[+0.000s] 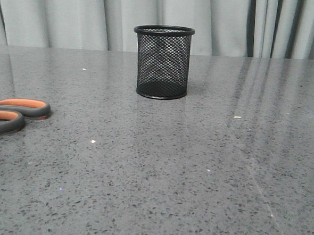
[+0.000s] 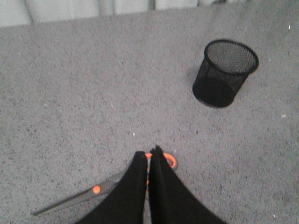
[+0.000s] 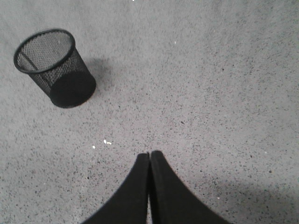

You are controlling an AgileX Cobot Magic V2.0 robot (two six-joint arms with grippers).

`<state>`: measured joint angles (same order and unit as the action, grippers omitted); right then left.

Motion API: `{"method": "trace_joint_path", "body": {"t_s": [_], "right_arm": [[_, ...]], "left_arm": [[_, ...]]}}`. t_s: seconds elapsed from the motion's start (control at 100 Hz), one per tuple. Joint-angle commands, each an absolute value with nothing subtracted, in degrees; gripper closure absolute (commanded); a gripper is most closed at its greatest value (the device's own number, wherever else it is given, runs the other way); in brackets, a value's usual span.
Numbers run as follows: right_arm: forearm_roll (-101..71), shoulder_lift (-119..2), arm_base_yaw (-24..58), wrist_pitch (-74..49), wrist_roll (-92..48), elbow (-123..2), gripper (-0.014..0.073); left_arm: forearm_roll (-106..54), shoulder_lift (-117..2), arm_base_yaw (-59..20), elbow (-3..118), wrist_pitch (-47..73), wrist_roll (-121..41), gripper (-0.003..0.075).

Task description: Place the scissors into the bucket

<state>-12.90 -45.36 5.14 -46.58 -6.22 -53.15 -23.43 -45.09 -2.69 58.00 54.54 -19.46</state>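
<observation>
The robot's left gripper needs to close on the narrow grey part of the scissors [image 2: 118,178], between the orange-lined handles and the pivot dot.
The scissors [image 1: 17,110] lie flat on the grey table at the far left of the front view; only their orange-lined handles show there. In the left wrist view the scissors [image 2: 96,189] lie under my left gripper [image 2: 150,153], with the pivot dot and blades off to one side. The gripper's fingers are pressed together and cover part of the handles. The bucket [image 1: 163,62], a black mesh cup, stands upright and empty at the table's back middle, and it also shows in the left wrist view [image 2: 224,74] and the right wrist view [image 3: 53,67]. My right gripper [image 3: 150,154] is shut over bare table.
A grey speckled table [image 1: 196,168] runs to a grey curtain [image 1: 73,11] at the back. Small white specks [image 3: 107,142] lie on the surface. Only a sliver of my right gripper shows in the front view, at the right edge.
</observation>
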Motion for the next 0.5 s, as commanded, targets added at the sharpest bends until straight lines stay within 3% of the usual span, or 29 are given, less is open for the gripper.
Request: {"method": "trace_joint_path", "body": {"t_s": [0.0,0.14,0.21,0.27,0.33,0.38,0.49], "right_arm": [[-12.6,-48.3,4.8,-46.3,-7.9,-57.6,0.0638],[-13.3,-52.3,4.8,-50.6,-10.2,-60.9,0.0585],[-14.5,-53.8,4.8,-51.7,-10.5,-61.8,0.0476],[-15.2,-54.6,4.8,-51.9,-10.7,-62.2,0.0332],[-15.3,-55.2,4.8,-52.1,-10.7,-62.3,0.0190],[-15.3,-55.3,4.8,-52.1,-10.7,-62.3,0.0121],[-15.3,-55.5,4.8,-52.1,-10.9,-62.4,0.0106]], "left_arm": [[-24.6,-48.4,-2.4,61.4,55.8,-20.8,0.0739],[-24.7,-51.2,-2.4,62.4,57.0,-21.7,0.0738],[-25.6,-51.8,-2.4,62.4,57.7,-24.2,0.0735],[-26.2,-52.2,-2.4,62.4,59.0,-26.6,0.0715],[-26.6,-52.3,-2.4,62.4,59.8,-27.9,0.0656],[-26.6,-52.3,-2.4,62.4,59.8,-28.1,0.0587],[-26.7,-52.3,-2.4,62.4,59.8,-28.1,0.0367]]}}
